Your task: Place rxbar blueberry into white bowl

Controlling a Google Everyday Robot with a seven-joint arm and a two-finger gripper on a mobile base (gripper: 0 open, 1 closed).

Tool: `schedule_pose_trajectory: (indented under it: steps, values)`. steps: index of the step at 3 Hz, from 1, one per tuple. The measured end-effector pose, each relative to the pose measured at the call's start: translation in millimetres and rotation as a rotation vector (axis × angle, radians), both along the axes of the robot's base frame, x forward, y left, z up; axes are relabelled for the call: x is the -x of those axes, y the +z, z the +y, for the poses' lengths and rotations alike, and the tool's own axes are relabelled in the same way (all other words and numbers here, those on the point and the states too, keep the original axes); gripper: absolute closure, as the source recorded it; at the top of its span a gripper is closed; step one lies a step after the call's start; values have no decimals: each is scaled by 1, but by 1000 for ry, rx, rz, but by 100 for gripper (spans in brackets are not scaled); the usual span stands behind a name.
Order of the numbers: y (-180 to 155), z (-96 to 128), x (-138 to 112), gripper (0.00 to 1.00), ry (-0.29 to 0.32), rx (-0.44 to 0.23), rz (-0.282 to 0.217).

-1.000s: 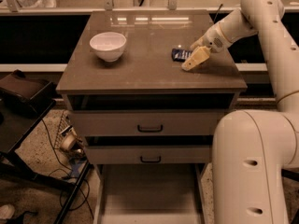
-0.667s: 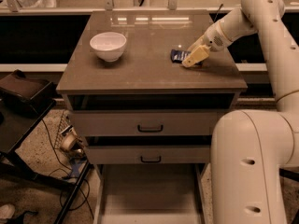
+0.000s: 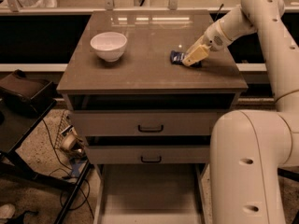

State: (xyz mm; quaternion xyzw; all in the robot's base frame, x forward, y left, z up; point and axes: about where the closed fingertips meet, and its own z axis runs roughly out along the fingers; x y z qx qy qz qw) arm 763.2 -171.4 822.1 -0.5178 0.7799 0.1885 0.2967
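I will release the rxbar blueberry in the white bowl (image 3: pixel 107 36), against the far rim of the bowl.
The rxbar blueberry (image 3: pixel 177 57), a small dark blue glossy bar, lies on the brown tabletop at the right. My gripper (image 3: pixel 191 59) is down on the bar's right end, its pale fingers covering part of it. The white bowl (image 3: pixel 109 45) stands upright and empty at the left of the tabletop, well apart from the bar and the gripper.
The table (image 3: pixel 140 76) has two shut drawers with dark handles (image 3: pixel 150 128) below its top. My white arm and base (image 3: pixel 247 162) fill the right side. A dark stand (image 3: pixel 23 97) is at the left, with cables on the floor beneath it.
My gripper has closed on the bar's right end. The bar and the bowl have stayed in place.
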Motion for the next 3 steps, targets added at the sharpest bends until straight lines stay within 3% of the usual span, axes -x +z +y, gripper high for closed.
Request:
schedule_pose_trajectory:
  steps: [2, 3]
  values:
    - [124, 103, -3, 100, 36, 174, -146]
    - [123, 106, -4, 100, 41, 173, -148]
